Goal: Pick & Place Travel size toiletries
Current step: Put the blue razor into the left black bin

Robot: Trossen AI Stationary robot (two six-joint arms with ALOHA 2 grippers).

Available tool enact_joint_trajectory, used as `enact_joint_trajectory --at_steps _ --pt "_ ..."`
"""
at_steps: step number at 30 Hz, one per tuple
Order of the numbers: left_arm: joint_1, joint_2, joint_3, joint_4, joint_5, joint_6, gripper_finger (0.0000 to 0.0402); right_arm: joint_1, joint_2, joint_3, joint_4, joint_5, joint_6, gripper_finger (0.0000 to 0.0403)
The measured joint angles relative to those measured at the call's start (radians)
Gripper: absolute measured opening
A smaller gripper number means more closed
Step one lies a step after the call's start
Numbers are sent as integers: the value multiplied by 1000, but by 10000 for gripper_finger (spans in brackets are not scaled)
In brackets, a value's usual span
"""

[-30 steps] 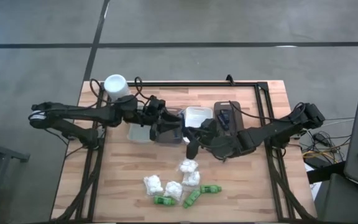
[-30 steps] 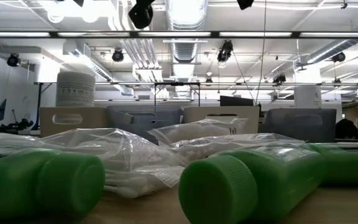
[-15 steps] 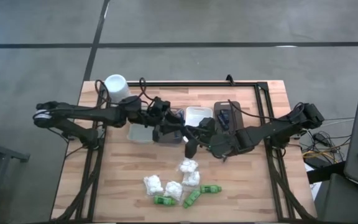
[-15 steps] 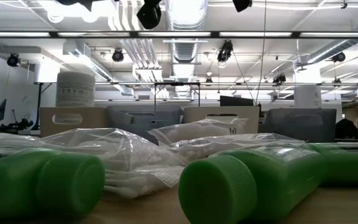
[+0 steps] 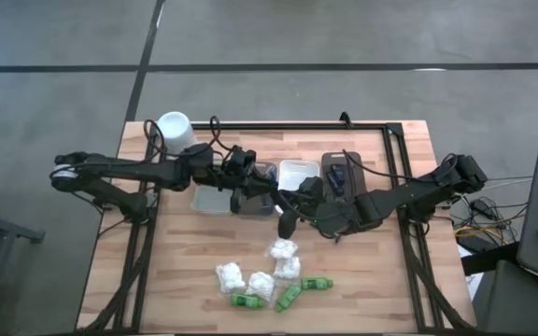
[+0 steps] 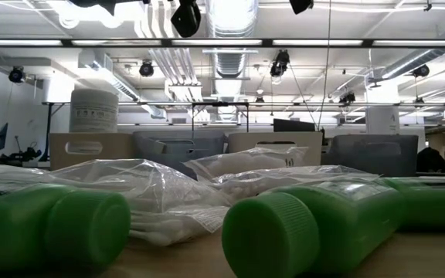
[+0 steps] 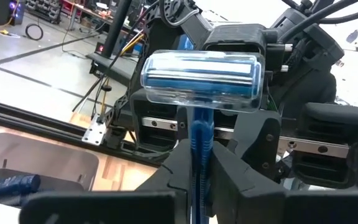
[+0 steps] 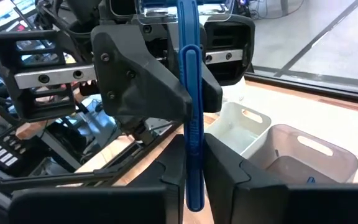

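Observation:
The blue razor, now held up above the trays, will be let go by my left gripper in the grey tray [image 5: 261,194] between the clear tray and the white tray.
A blue razor [image 7: 197,73] with a clear cap on its head is held up between both grippers, above the trays near the table's middle. My left gripper [image 5: 250,193] comes from the left and my right gripper [image 5: 288,213] from the right; they face each other, both shut on the razor. Small green bottles [image 5: 288,297] and white puffs in clear bags [image 5: 284,250] lie on the near part of the table, large in the low view as bottles [image 6: 315,220] and bags [image 6: 153,189]. My left gripper pinches the razor's blue handle [image 7: 197,163] between its two fingers, below the capped head. The head [image 7: 199,65] stands past the fingertips, and the razor is lifted clear of the table. My right gripper pinches the same handle [image 8: 191,149] between its two fingers, which lie across it. The handle's free end [image 8: 194,200] sticks out on the near side of the fingers. The head end runs on into the left gripper's fingers [image 8: 143,81].
Rectangular trays sit in a row beyond the grippers: a clear one [image 5: 208,199], a white one [image 5: 298,172] and a dark one [image 5: 341,173] with dark items in it. A tall white cylinder [image 5: 175,129] stands at the far left corner. A dark frame edges the table.
My left gripper has moved a little toward the table's right, closing on my right gripper over the trays. The right gripper has edged slightly left. The bottles and puffs have stayed where they were.

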Motion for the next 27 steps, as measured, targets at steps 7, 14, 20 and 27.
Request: enact_joint_trajectory --at_steps 7,14,20,27 --pt "0 0 0 -26 -29 19 32 -2 0 -1 -9 9 5 95" --pt "2 -3 0 -157 -100 -4 32 2 -3 4 -59 9 13 184" --pt "39 -55 -1 -324 -211 -61 33 39 -18 37 -264 28 170 250" --pt "148 -71 -23 -611 -267 -273 34 99 -45 70 -661 122 613 287"
